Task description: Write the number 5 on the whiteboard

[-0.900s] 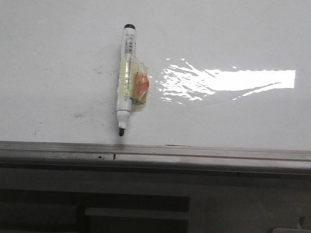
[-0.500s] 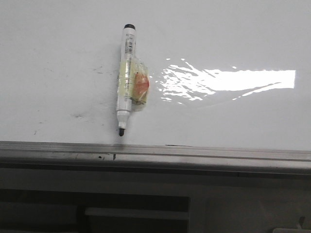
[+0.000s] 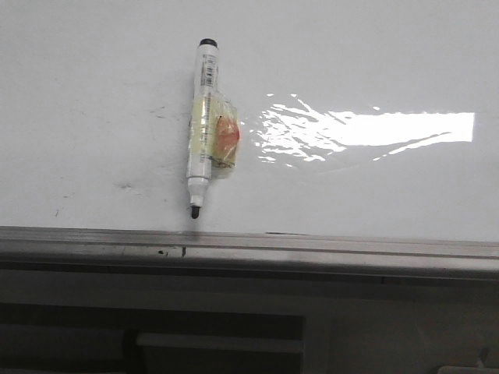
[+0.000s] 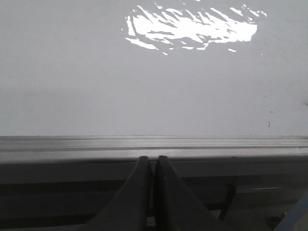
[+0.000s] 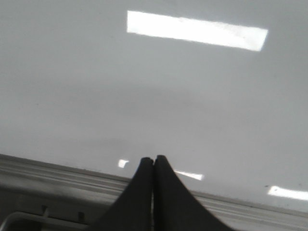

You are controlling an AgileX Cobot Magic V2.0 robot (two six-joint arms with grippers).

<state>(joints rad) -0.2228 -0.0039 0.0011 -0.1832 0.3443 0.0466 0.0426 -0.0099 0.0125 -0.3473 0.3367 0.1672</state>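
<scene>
The robot's right gripper will next close on the yellowish tape wad (image 3: 223,139) around the middle of the white marker, leaving its black tip free to write.
The whiteboard (image 3: 374,62) fills the front view, glossy white with a bright glare patch and faint dark smudges. No number 5 shows on it. A white marker (image 3: 202,125) lies on the board, black tip toward the grey edge rail (image 3: 312,251), with a yellowish tape wad around its middle. Neither gripper shows in the front view. My left gripper (image 4: 153,159) is shut and empty, its tips at the rail (image 4: 72,144) below the board (image 4: 96,86). My right gripper (image 5: 153,158) is shut and empty, its tips over the board's (image 5: 72,86) near edge.
Below the rail in the front view are a grey table front and a dark recess (image 3: 156,327). A thin metal bar (image 5: 19,219) shows at the corner of the right wrist view.
</scene>
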